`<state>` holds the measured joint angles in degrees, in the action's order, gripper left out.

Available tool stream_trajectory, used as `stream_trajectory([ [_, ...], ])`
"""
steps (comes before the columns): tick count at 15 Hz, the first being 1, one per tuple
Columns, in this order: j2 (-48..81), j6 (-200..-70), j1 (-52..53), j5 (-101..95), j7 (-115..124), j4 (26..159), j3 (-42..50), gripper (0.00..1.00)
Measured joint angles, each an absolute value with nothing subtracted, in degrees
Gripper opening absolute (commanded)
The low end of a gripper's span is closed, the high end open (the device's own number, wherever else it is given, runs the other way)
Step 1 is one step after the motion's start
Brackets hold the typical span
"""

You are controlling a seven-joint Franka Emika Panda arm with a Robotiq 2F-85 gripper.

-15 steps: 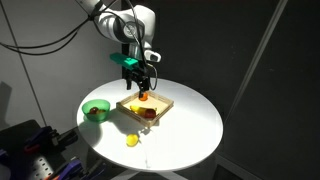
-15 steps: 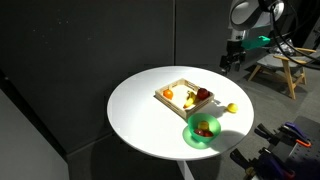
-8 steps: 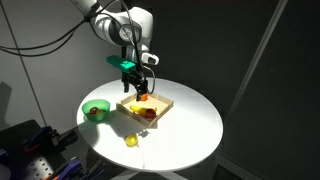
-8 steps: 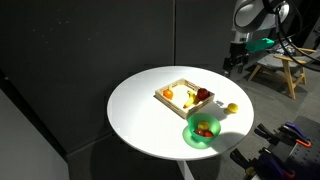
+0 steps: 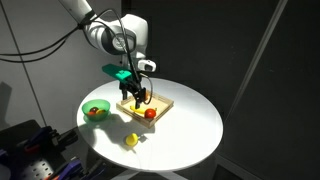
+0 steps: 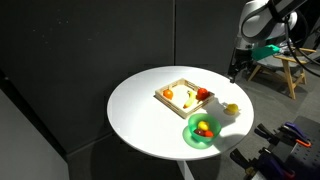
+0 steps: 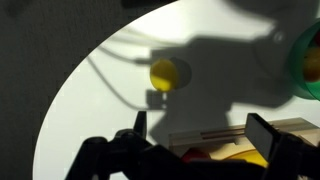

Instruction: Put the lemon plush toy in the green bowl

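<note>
My gripper is going to close around the middle of the lemon plush toy (image 5: 131,140) (image 7: 164,74), which lies on the white table away from the wooden tray.
The lemon plush toy (image 5: 131,141) is a small pale yellow ball lying on the white round table, apart from the tray; it also shows in the other exterior view (image 6: 232,108) and in the wrist view (image 7: 168,73). The green bowl (image 5: 96,104) (image 6: 191,135) stands near the table's edge with small toys inside; the wrist view shows only part of it. My gripper (image 5: 138,96) (image 6: 236,70) hangs above the table by the tray's edge. In the wrist view its jaws (image 7: 203,130) are open and empty, and the lemon lies beyond them.
A square light wooden tray (image 5: 162,103) (image 6: 163,93) (image 7: 215,131) near the table's middle holds an orange toy, a longer yellow toy and a red toy (image 5: 151,113). The white table (image 5: 190,125) is round. Dark curtains stand behind, and equipment stands on the floor.
The arm has come down and moved across the tray towards the side where the lemon lies. The jaws have stayed open. The lemon, bowl and tray have not moved.
</note>
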<state>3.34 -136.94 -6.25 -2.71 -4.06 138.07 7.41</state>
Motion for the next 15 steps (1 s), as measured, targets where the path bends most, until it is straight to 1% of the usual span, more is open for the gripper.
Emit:
stream_trajectory([
  [6,4.0,-139.7,-6.3,-3.0,-3.5,140.9,8.3,1.0],
  [15,8.9,-142.9,-6.3,-3.0,-3.2,141.3,9.0,1.0],
])
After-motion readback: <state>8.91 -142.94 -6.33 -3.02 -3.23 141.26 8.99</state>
